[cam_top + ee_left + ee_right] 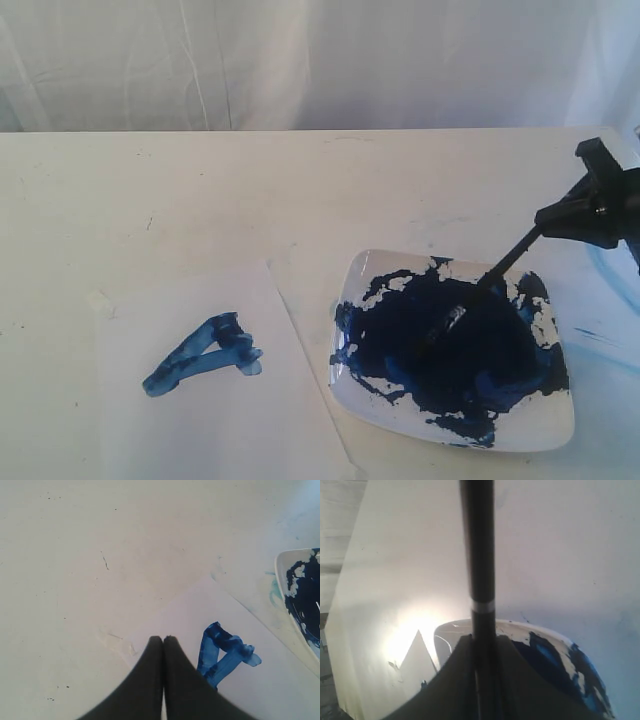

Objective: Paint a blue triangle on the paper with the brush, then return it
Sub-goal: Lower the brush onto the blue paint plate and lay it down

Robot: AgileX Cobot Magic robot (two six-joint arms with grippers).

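Next, my right gripper lays the brush down across the far rim of the white plate (467,278) (512,632), with its tip in the navy paint.
A white paper (220,430) lies at the front left with a small blue triangle (205,355) painted on it. My right gripper (590,212) hangs at the right, above the plate's far side, shut on the black handle of the brush (500,268). The brush slants down so that its silver ferrule and tip rest in the dark paint. In the right wrist view the fingers of the right gripper (484,639) clamp the brush (477,555). My left gripper (163,640) is shut and empty, out of the exterior view.
A white square plate (545,425) holds a large dark navy paint pool (450,350) right of the paper; its rim shows in both wrist views (281,562) (450,627). Pale blue smears mark the table at the far right (600,335). A white curtain hangs behind the table.
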